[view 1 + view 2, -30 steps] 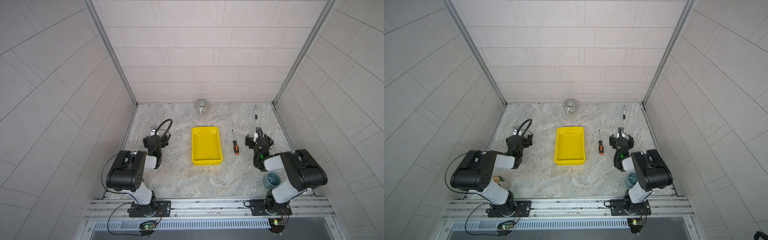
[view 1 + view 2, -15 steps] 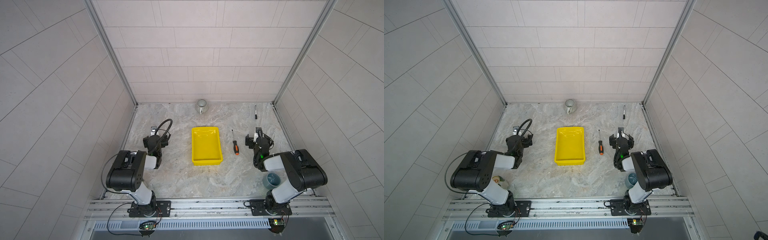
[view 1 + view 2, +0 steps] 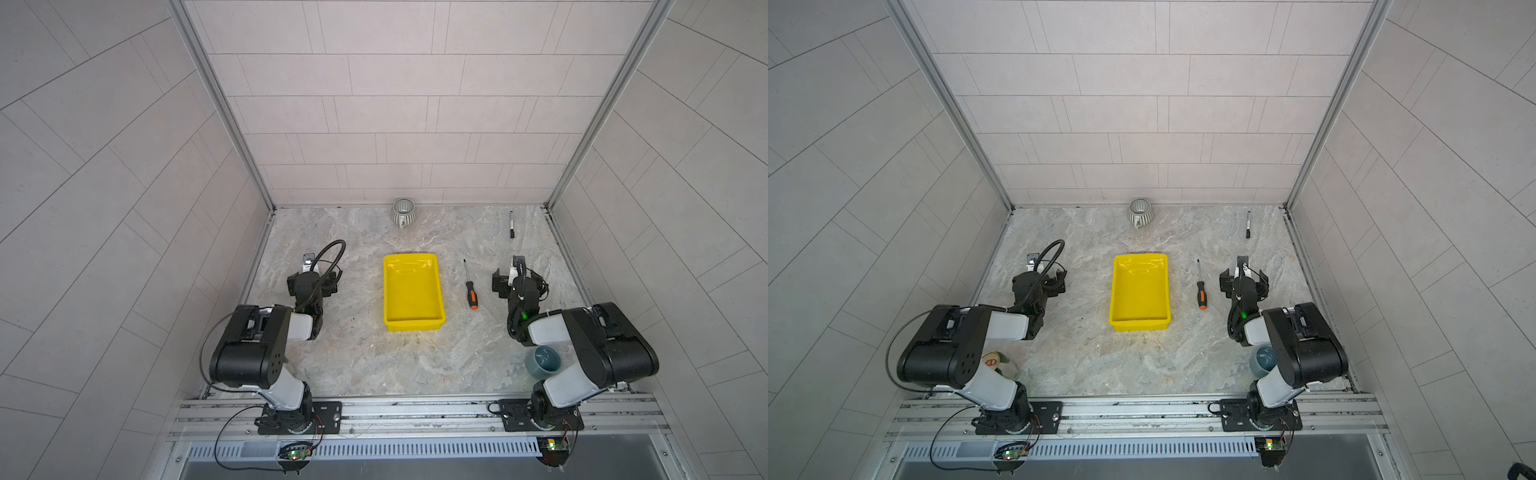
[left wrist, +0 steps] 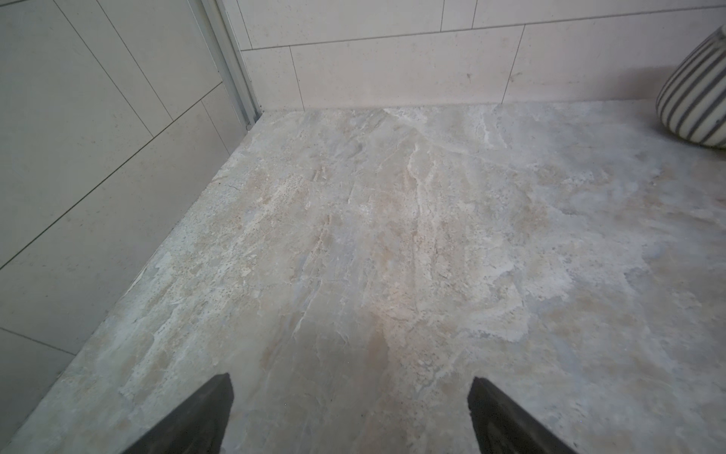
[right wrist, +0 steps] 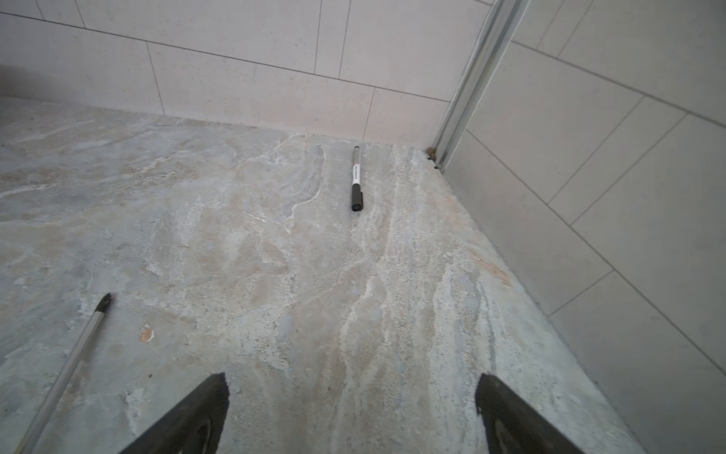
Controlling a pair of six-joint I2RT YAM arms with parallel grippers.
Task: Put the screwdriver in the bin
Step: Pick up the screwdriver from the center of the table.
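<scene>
My right gripper is to go next to the screwdriver that is beside the yellow bin and close on the middle of its black-and-orange handle (image 3: 472, 296).
The screwdriver (image 3: 470, 289) (image 3: 1200, 287), with a black-and-orange handle and a thin shaft, lies flat on the marble table just right of the bin, shaft pointing to the back wall. Only its metal shaft (image 5: 70, 361) shows in the right wrist view. The bin (image 3: 411, 299) (image 3: 1139, 295) is a shallow yellow tray at the table's middle, with nothing in it. My right gripper (image 3: 517, 274) (image 3: 1244, 274) (image 5: 351, 383) rests low, right of the screwdriver, open and holding nothing. My left gripper (image 3: 312, 276) (image 3: 1040, 276) (image 4: 351, 383) sits left of the bin, open over bare marble.
A ribbed grey-white mug (image 3: 403, 212) (image 3: 1139, 211) (image 4: 695, 98) stands at the back wall. A black marker pen (image 3: 510, 224) (image 3: 1248, 224) (image 5: 356, 181) lies near the back right corner. A teal cup (image 3: 542, 362) (image 3: 1262, 359) sits by the right arm's base. Tiled walls close in three sides.
</scene>
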